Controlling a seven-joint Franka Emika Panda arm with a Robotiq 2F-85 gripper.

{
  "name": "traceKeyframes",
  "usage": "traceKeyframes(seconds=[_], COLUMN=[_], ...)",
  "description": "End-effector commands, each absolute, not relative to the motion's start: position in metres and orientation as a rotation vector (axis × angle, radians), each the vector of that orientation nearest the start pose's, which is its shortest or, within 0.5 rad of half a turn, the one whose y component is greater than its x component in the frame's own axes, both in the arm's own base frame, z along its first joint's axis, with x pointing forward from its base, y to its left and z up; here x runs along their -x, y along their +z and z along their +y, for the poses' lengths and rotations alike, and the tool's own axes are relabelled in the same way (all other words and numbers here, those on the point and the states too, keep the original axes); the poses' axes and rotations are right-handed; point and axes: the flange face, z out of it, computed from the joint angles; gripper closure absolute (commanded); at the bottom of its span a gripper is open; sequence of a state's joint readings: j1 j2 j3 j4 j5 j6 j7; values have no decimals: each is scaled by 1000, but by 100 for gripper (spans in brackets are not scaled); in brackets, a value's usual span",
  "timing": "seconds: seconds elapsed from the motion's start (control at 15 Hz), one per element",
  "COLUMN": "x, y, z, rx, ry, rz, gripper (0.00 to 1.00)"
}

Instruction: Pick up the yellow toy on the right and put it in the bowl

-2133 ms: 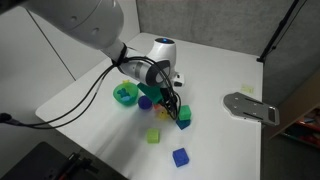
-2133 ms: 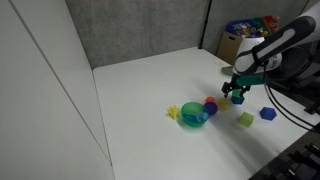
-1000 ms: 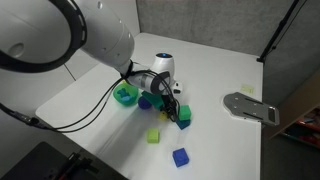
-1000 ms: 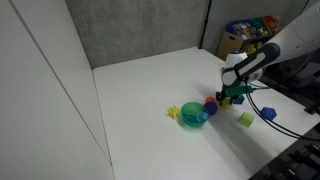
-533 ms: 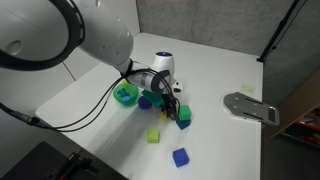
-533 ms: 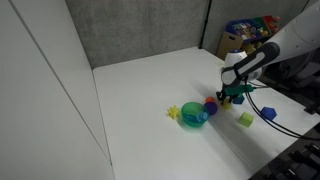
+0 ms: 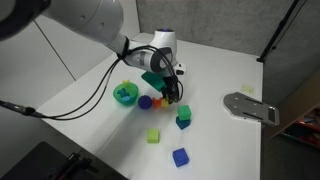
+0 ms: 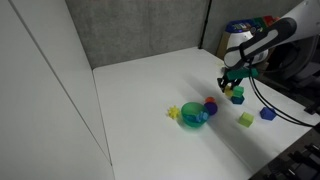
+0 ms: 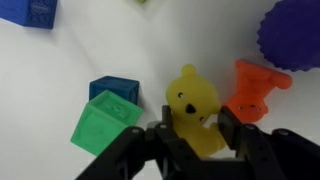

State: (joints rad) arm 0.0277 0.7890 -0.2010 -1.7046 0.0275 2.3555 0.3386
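Next, I let go of the yellow toy inside the green bowl [image 7: 125,92] that stands beyond the purple ball.
In the wrist view the yellow toy [image 9: 193,100], a small bear-like figure with dark eyes, sits between my black fingers, and my gripper [image 9: 193,126] is shut on it. In both exterior views the gripper [image 7: 172,93] [image 8: 230,86] hangs a little above the table, over the cluster of toys. The green bowl [image 7: 125,94] [image 8: 192,115] stands on the white table, beyond the purple ball [image 7: 145,101] as seen from the gripper. In the exterior views the toy itself is a small yellow shape between the gripper fingers.
An orange toy [image 9: 252,90] lies right beside the yellow one. A green cube [image 9: 105,120] [image 7: 184,118] sits on a blue cube [image 9: 115,88]. A lime cube [image 7: 153,135], a blue cube [image 7: 180,157] and a grey plate [image 7: 250,107] are nearby. A yellow spiky toy [image 8: 173,111] touches the bowl.
The jaws have shut on the yellow toy. The arm has since risen, lifting the gripper off the table beside the cubes.
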Motion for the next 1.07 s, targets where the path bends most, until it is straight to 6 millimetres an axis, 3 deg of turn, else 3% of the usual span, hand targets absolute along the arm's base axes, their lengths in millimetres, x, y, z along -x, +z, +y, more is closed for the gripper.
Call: traceKeyframes(seconds=[0.0,0.2,0.4,0.8,1.0], x=[-643,-639,-628,-603,-596], y=[183,210,223,211,201], z=[-77,-41,-2,77,105], rx=[3205,3248,3291,3343,3344], ry=[167,135,110,159,192], rz=[756,664,559,348,275], gripper=[76,76,76,76,76])
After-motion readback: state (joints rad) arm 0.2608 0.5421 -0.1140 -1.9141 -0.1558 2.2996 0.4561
